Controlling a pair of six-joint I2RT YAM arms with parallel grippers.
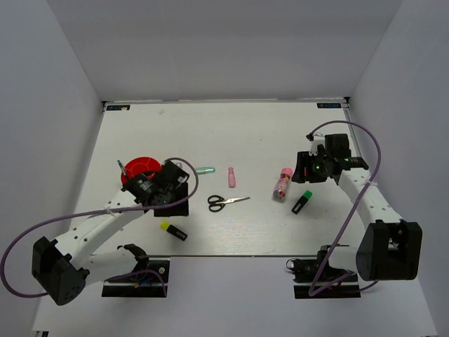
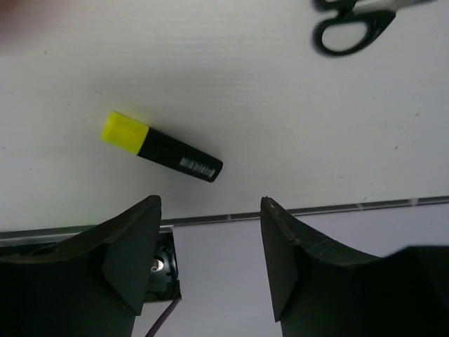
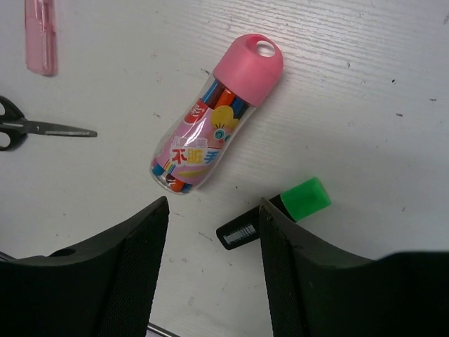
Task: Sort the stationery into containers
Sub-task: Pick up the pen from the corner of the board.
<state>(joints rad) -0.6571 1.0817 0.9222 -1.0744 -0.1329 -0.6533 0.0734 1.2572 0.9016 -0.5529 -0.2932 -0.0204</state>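
Observation:
The robot's left gripper should next move to the yellow-capped marker and close [image 1: 169, 228] [image 2: 144, 141] where the cap meets the black body.
The round orange-red cup [image 1: 142, 168] stands at the left with a dark pen [image 1: 121, 166] sticking out of it. My left gripper [image 1: 172, 193] is open and empty right beside the cup; in its wrist view [image 2: 210, 203] it hangs above the yellow-capped marker [image 2: 161, 147], near the table's front edge. Black-handled scissors [image 1: 226, 202] lie mid-table. My right gripper [image 3: 214, 203] is open and empty above the pink-capped tube [image 3: 217, 116] and the green-capped marker [image 3: 277, 214], touching neither.
A mint stick [image 1: 205, 170] and a small pink bottle [image 1: 231, 177] lie behind the scissors. The table's front edge [image 2: 316, 209] runs just past the yellow-capped marker [image 1: 173, 230]. White walls close in the table on three sides.

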